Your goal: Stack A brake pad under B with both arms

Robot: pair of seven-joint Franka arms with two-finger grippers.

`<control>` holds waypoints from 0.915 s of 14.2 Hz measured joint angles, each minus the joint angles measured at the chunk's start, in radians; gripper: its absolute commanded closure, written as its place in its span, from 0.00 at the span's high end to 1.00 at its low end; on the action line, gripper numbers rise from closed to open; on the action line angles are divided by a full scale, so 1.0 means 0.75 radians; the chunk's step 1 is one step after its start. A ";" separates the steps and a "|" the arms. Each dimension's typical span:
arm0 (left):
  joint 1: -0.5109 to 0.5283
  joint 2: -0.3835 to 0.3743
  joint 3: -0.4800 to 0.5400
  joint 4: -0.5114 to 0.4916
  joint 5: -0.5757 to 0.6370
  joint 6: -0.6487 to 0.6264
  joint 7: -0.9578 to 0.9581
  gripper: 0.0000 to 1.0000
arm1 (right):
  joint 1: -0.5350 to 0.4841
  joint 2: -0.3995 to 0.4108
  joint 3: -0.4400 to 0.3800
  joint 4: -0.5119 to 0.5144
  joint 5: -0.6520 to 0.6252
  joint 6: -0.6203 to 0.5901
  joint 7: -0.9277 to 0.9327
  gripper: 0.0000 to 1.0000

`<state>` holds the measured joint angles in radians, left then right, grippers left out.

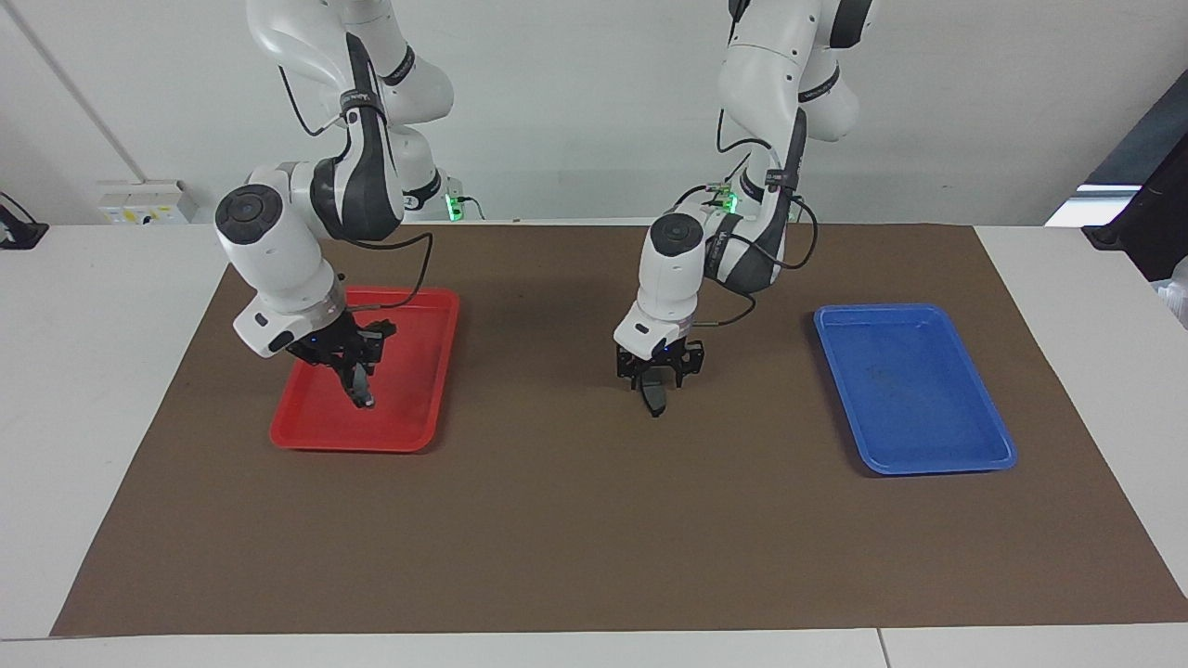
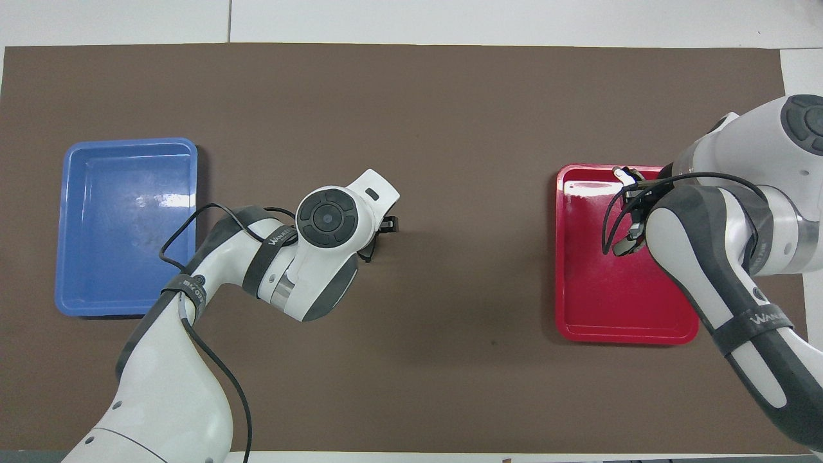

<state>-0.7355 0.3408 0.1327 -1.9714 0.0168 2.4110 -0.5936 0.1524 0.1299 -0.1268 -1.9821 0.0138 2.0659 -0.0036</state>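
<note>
Next, my right gripper releases B, now low over the red tray, onto the A brake pad, on the brown mat (image 2: 366, 231) under my left gripper.
My left gripper (image 1: 657, 378) hangs over the middle of the brown mat. It is open over a dark pad with a pointed end, the A brake pad (image 1: 655, 399), which lies on the mat. My right gripper (image 1: 358, 382) is over the red tray (image 1: 413, 371). It is shut on a dark pad seen edge-on with a light grey tip, B (image 1: 362, 393), whose lower end is close to the tray floor. In the overhead view the A brake pad is mostly hidden under the left arm, and only a black edge of the left gripper (image 2: 386, 224) shows, while the ends of B show over the red tray.
A blue tray (image 1: 914, 399) with nothing in it lies toward the left arm's end of the mat, also in the overhead view (image 2: 122, 225). The red tray (image 2: 617, 302) lies toward the right arm's end. A brown mat (image 1: 575, 538) covers the table.
</note>
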 measured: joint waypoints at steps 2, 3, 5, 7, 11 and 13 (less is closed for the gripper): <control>0.055 -0.046 0.004 0.006 0.000 -0.025 0.005 0.99 | 0.039 0.001 0.007 0.019 0.007 -0.002 0.001 0.14; 0.092 -0.082 0.006 0.006 0.000 -0.061 0.015 0.99 | 0.086 0.005 0.010 0.050 0.040 -0.019 0.031 0.14; 0.189 -0.155 0.010 0.006 0.001 -0.148 0.101 0.99 | 0.228 0.029 0.019 0.156 0.117 -0.070 0.196 0.14; 0.303 -0.217 0.012 0.006 0.001 -0.231 0.240 0.99 | 0.402 0.090 0.027 0.276 0.133 -0.087 0.373 0.14; 0.517 -0.335 0.017 0.008 0.001 -0.396 0.530 0.99 | 0.638 0.334 0.038 0.496 0.135 -0.072 0.545 0.14; 0.608 -0.397 0.022 0.016 0.001 -0.471 0.635 1.00 | 0.725 0.481 0.039 0.594 0.135 0.014 0.613 0.14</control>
<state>-0.2792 0.0431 0.1490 -1.9596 0.0174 2.0577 -0.1171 0.6958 0.4910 -0.0977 -1.5366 0.1153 2.0767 0.4562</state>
